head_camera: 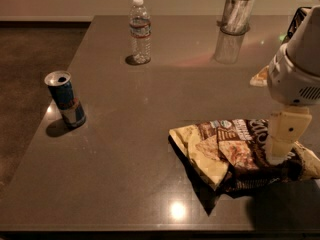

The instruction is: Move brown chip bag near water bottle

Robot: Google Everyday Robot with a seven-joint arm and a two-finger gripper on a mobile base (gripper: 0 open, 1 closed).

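Observation:
My gripper is going to close on the middle of the brown chip bag [261, 151], because the bag should go near the water bottle.
The brown chip bag [227, 151] lies crumpled on the dark table [150, 134] at the front right. The water bottle [140, 31] stands upright at the far side, left of centre, well apart from the bag. My gripper [279, 156] hangs from the white arm at the right edge. It reaches down onto the right part of the bag and touches its top surface.
A blue-silver drink can [66, 100] stands near the table's left edge. A glass cup with white napkins [235, 11] stands at the far right. A pale orange finger of my open gripper is partly hidden behind my arm. The floor drops away on the left.

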